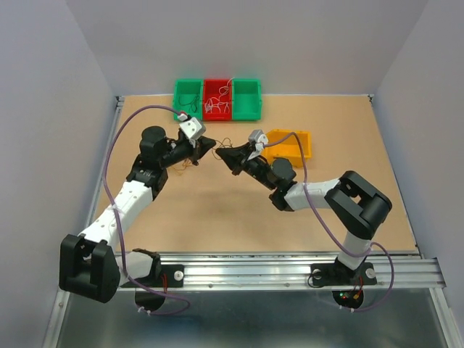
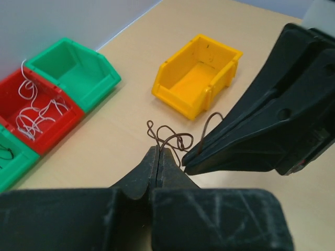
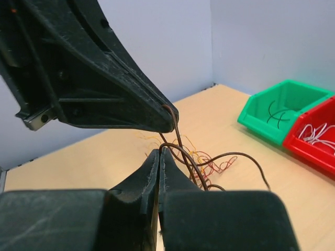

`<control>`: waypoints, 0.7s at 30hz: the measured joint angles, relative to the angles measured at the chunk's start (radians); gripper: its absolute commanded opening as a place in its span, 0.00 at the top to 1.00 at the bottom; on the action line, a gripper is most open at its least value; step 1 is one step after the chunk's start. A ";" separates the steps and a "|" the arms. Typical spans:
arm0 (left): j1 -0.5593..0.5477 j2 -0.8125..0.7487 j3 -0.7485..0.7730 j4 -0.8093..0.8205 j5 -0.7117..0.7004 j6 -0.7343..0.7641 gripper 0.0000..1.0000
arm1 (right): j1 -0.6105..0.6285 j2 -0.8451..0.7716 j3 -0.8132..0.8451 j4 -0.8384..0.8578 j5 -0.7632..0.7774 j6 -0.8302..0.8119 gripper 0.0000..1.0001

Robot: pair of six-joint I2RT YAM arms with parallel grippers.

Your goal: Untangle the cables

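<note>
I will have my right gripper take hold again of a loop nearby [image 3: 184, 151] and hold it while my left gripper backs away, because the brown cable's loops cross close to the fingers of both grippers.
A dark brown cable [image 2: 172, 139] runs between my two grippers above the table. My left gripper [image 2: 158, 151] is shut on one part of it, and its tip also shows in the right wrist view [image 3: 168, 118]. My right gripper [image 3: 159, 151] is shut on the same brown cable [image 3: 184, 152], tip to tip with the left one [image 1: 211, 147]. The right gripper [image 1: 222, 153] shows in the left wrist view [image 2: 189, 162]. The rest of the cables, a loose red and yellow-orange bundle [image 3: 212, 161], lie on the table below [image 1: 185, 164].
At the back stand a green bin [image 1: 188, 96], a red bin [image 1: 217, 101] holding white wires, and a second green bin [image 1: 246, 98]. One green bin [image 3: 282, 111] holds dark wires. A yellow bin [image 1: 290, 144] sits by the right wrist.
</note>
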 measured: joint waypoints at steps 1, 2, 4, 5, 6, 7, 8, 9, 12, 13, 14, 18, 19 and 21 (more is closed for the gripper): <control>-0.009 0.000 -0.004 0.007 0.001 0.010 0.99 | 0.000 0.005 -0.002 -0.002 0.006 0.004 0.99; -0.014 0.003 -0.005 0.010 0.002 0.021 0.99 | 0.000 0.007 -0.003 -0.004 0.011 0.006 0.99; -0.029 0.019 -0.007 0.011 0.009 0.040 0.99 | 0.000 0.008 -0.007 -0.007 0.023 0.019 1.00; -0.034 0.027 -0.007 0.014 0.012 0.048 0.98 | 0.000 0.008 -0.008 -0.007 0.027 0.021 1.00; -0.036 0.033 -0.007 0.014 0.014 0.054 0.98 | 0.000 0.006 -0.016 -0.007 0.038 0.027 0.99; -0.041 0.041 -0.007 0.012 0.016 0.061 0.98 | 0.000 0.006 -0.022 -0.008 0.048 0.030 0.99; -0.042 0.045 -0.007 0.011 0.017 0.066 0.98 | 0.000 0.006 -0.028 -0.007 0.056 0.035 0.99; -0.043 0.049 -0.007 0.011 0.017 0.071 0.98 | 0.000 0.002 -0.040 -0.008 0.071 0.043 0.99; -0.047 0.057 -0.007 0.008 0.017 0.083 0.97 | 0.000 -0.006 -0.059 -0.008 0.094 0.055 0.99; -0.047 0.058 -0.007 0.008 0.017 0.085 0.97 | 0.000 -0.006 -0.061 -0.006 0.100 0.056 0.99; -0.048 0.058 -0.007 0.007 0.018 0.087 0.96 | 0.000 -0.006 -0.063 -0.007 0.100 0.055 1.00; -0.048 0.058 -0.007 0.002 0.018 0.085 0.96 | 0.000 -0.006 -0.063 -0.006 0.091 0.036 1.00; -0.048 0.060 -0.006 -0.001 0.018 0.083 0.96 | 0.000 -0.006 -0.063 -0.007 0.083 0.028 1.00; -0.048 0.069 -0.003 -0.013 0.018 0.076 0.96 | 0.000 -0.004 -0.063 -0.006 0.069 0.007 0.98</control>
